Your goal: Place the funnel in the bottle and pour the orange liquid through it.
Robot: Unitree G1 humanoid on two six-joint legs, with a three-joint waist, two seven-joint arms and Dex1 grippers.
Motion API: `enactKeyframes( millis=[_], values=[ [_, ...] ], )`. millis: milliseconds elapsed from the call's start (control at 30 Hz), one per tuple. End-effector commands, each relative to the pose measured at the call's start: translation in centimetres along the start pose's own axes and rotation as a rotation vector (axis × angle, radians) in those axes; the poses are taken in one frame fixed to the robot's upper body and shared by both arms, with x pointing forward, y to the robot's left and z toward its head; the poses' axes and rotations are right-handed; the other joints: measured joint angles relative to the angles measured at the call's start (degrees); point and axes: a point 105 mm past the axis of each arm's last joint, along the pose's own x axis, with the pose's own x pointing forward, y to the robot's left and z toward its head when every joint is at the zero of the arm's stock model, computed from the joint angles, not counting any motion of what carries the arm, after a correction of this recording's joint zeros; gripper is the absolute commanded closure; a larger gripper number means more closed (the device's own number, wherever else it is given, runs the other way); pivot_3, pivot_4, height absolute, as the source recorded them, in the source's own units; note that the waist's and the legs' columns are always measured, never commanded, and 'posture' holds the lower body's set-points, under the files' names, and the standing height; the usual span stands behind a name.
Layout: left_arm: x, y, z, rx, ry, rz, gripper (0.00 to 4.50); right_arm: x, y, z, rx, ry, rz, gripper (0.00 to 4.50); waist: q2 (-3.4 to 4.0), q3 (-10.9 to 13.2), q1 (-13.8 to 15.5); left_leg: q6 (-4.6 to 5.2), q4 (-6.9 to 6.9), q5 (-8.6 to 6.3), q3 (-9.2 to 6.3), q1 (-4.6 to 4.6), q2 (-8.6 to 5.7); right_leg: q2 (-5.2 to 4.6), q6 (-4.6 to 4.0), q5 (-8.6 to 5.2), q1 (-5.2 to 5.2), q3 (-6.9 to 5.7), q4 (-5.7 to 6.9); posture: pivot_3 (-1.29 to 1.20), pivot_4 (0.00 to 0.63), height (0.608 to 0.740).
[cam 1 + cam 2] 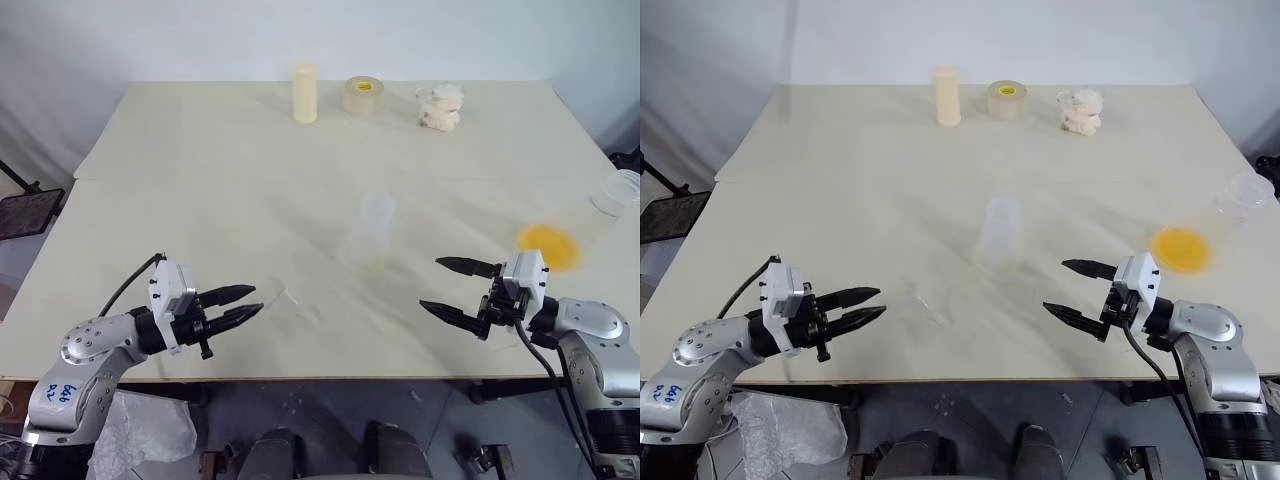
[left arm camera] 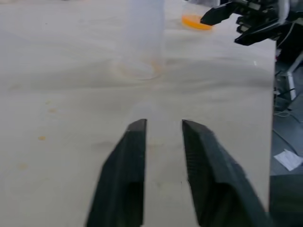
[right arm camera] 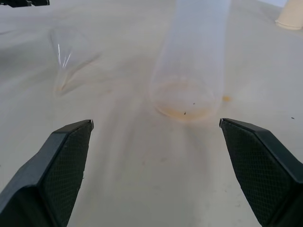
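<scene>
Next, I open my left gripper wider and take the funnel's rim (image 3: 69, 34) before lifting, since the funnel lies on its side just past that gripper's narrow, empty fingers.
The translucent bottle (image 1: 370, 232) stands upright at the table's middle, its neck bare. The clear funnel (image 1: 291, 299) lies on its side on the table, just past the tips of my left gripper (image 1: 258, 299) and apart from them. That gripper is open by a narrow gap with nothing between its fingers (image 2: 135, 156). The orange liquid (image 1: 548, 246) pools in the bottom of a clear cup (image 1: 618, 192) at the right. My right gripper (image 1: 430, 283) stands wide open and empty, in front of the cup and right of the bottle (image 3: 194, 56), with the funnel (image 3: 68, 56) beyond.
A cream cylinder (image 1: 304, 92), a tape roll (image 1: 362, 96) and a crumpled white lump (image 1: 441, 107) stand along the table's far edge. Both grippers hover near the table's front edge (image 1: 330, 377). A seam crosses the tabletop behind the bottle.
</scene>
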Motion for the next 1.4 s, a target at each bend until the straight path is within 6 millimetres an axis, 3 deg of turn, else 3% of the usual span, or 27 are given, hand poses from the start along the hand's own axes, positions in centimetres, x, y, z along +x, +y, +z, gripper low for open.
enactKeyframes(
  millis=[33,233,467,567,967,1200,1400],
  values=[
    [0.4,-0.3,0.2,0.057,0.002,-0.018,1.87,-0.5,-0.2,1.1,-0.039,-0.03,-0.02,0.0,0.0,0.0,0.19,0.0,0.01,0.0,-0.01,-0.01,0.0,0.0,0.0,0.0,0.01,0.0,0.0,0.0,0.15,0.74],
    [2.2,0.7,-0.9,0.117,0.027,-0.036,0.02,-0.3,-0.3,1.2,-0.041,-0.03,-0.02,0.0,0.0,0.0,0.19,0.0,0.02,0.0,0.02,0.0,-0.17,0.02,0.0,0.0,0.02,0.0,-0.01,0.0,0.15,0.74],
    [3.7,1.4,-1.9,0.119,0.047,-0.103,0.02,-0.3,-0.5,1.2,-0.044,-0.025,-0.025,0.0,-0.01,0.0,0.05,-0.01,-0.01,0.01,0.07,-0.01,-0.19,0.03,0.0,0.0,-0.04,-0.04,0.03,0.0,0.15,0.74],
    [3.9,1.3,-1.9,0.112,0.039,-0.132,0.61,-0.4,-0.5,1.2,-0.044,-0.023,-0.033,0.0,-0.01,0.0,0.09,-0.01,0.0,0.01,0.06,-0.02,-0.19,0.03,0.01,0.0,-0.03,-0.04,0.03,0.0,0.15,0.74],
    [3.9,1.6,-1.4,0.093,0.014,-0.175,4.37,-0.5,-0.4,1.1,-0.044,-0.022,-0.048,0.0,-0.01,0.0,0.11,-0.01,0.02,0.01,0.05,-0.02,-0.17,0.03,0.01,0.0,-0.03,-0.04,0.03,0.0,0.15,0.74],
    [3.5,2.2,-0.5,0.103,-0.006,-0.177,4.45,-0.4,-0.6,1.3,-0.05,-0.028,-0.055,0.0,-0.01,0.0,0.1,-0.01,0.01,0.01,0.04,-0.02,-0.17,0.03,0.01,0.0,-0.03,-0.04,0.04,0.0,0.15,0.74],
    [2.0,6.6,3.3,0.25,-0.004,-0.109,4.45,-0.9,-0.6,2.2,-0.054,-0.054,-0.048,0.0,-0.02,0.01,0.19,-0.02,0.04,0.02,0.04,-0.04,-0.18,0.03,0.01,0.0,-0.04,-0.09,0.06,0.0,0.15,0.74]
  ],
)
